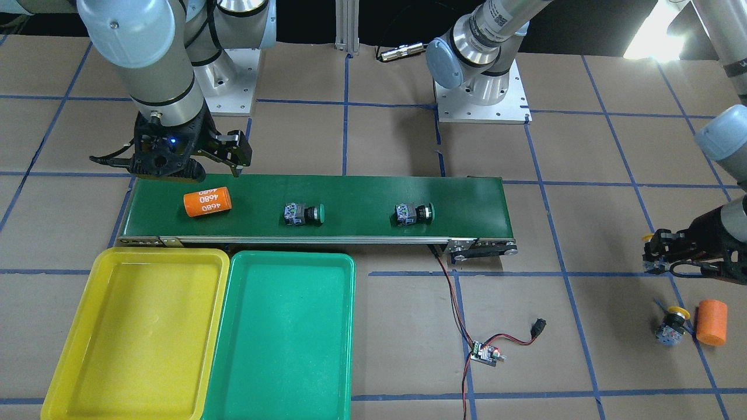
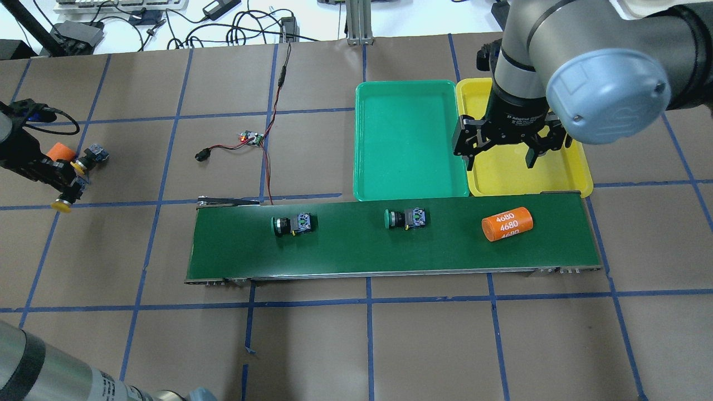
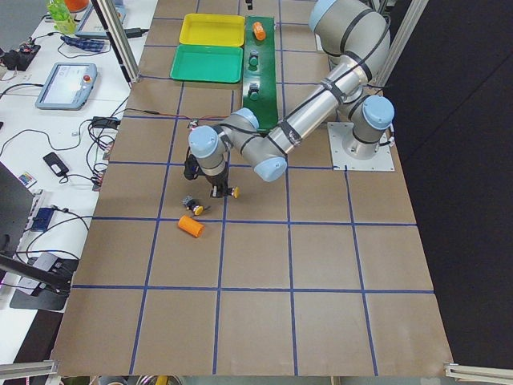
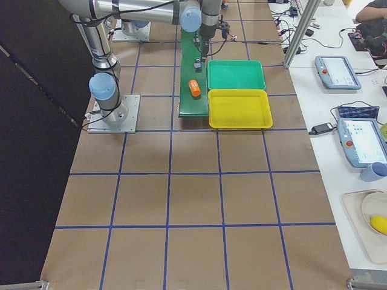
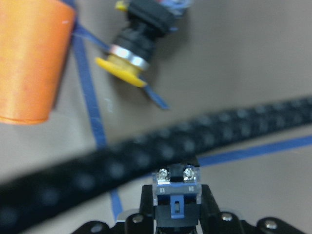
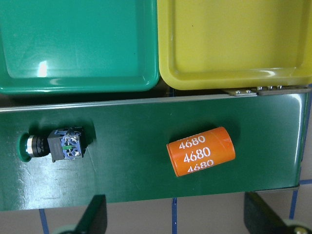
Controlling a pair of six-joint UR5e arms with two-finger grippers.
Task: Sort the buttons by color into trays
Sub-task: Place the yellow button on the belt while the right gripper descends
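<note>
My left gripper has the yellow-capped button, now far off on the table. It will let go of it on the conveyor belt (image 1: 457, 210) between a green-capped button and the drive end.
Two green-capped buttons (image 2: 293, 224) (image 2: 405, 218) lie on their sides on the dark green conveyor belt (image 2: 362, 250). My right gripper (image 2: 498, 161) hangs open and holds nothing, above the seam between the belt and the yellow tray (image 2: 529, 175). The green tray (image 2: 409, 139) sits beside the yellow one; both hold nothing. Far off on the table, my left gripper (image 2: 67, 186) is shut on a yellow-capped button (image 5: 176, 195), held by its blue-grey block. Another yellow-capped button (image 1: 672, 326) lies on the table just beyond it.
An orange cylinder marked 4680 (image 2: 507, 223) lies on the belt below my right gripper. A plain orange cylinder (image 1: 712, 322) rests next to the loose yellow-capped button. A small circuit board (image 1: 485, 353) with red-black wires lies between the belt and the left arm.
</note>
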